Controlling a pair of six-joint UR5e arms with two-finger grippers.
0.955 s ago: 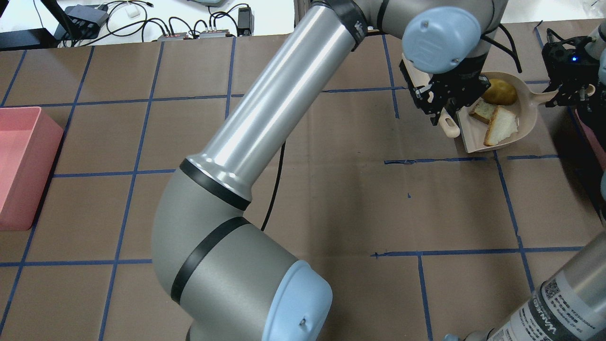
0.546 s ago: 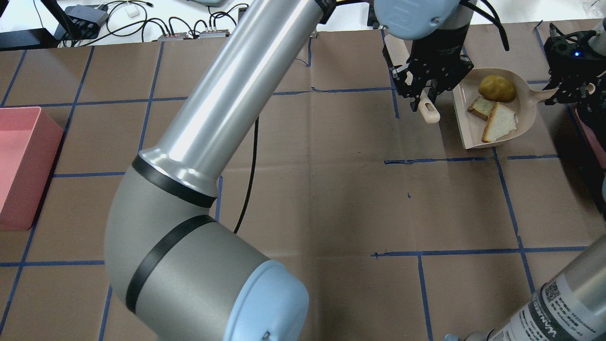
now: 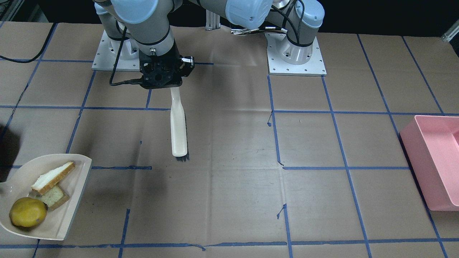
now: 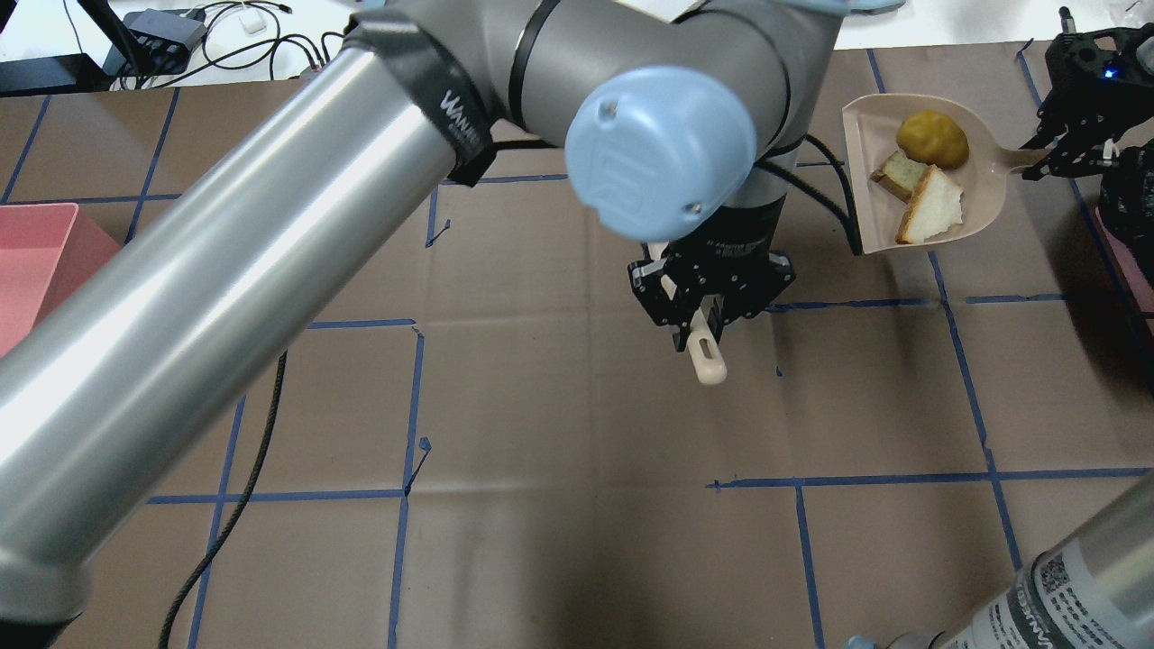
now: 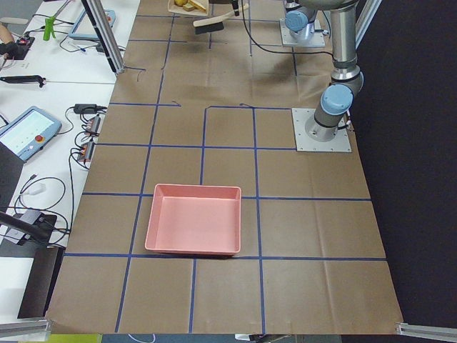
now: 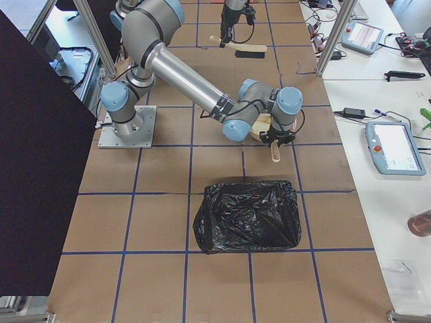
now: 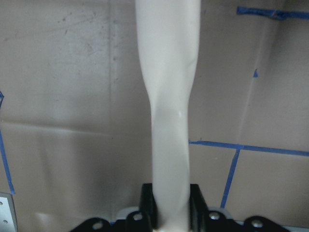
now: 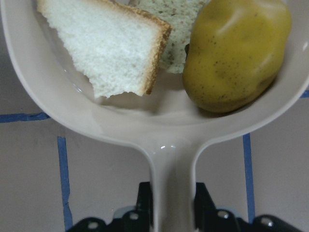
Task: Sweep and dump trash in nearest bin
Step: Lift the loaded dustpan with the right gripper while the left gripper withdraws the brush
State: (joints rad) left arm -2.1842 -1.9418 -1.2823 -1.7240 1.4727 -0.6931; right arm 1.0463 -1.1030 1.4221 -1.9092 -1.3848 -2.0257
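Note:
The cream brush, now held mid-table apart from the pan, will be set down by my left gripper on brown paper [image 3: 213,95] [image 7: 115,162] in front of the gap between the white bases.
My right gripper [image 4: 1039,160] is shut on the handle of a cream dustpan [image 4: 865,135], at the far right in the overhead view. Its fingers [image 8: 144,198] clamp the handle in the right wrist view. The trash lies in the pan: a yellow-green potato [image 4: 933,140], a white crusted bread piece [image 4: 933,212] and a pale bread piece [image 4: 897,173]. My left gripper [image 4: 699,315] is shut on a cream brush [image 3: 178,125], mid-table and well apart from the pan. The brush's bristles point down toward the table.
A black bag-lined bin [image 6: 248,215] stands just beyond the dustpan [image 6: 259,124] on the right end of the table. A pink bin [image 4: 36,261] sits at the left end. A black cable [image 4: 225,523] trails over the brown paper.
My left arm has drawn the brush away from the dustpan, back toward the table's middle. The right gripper has shifted the dustpan and its trash slightly farther from the robot.

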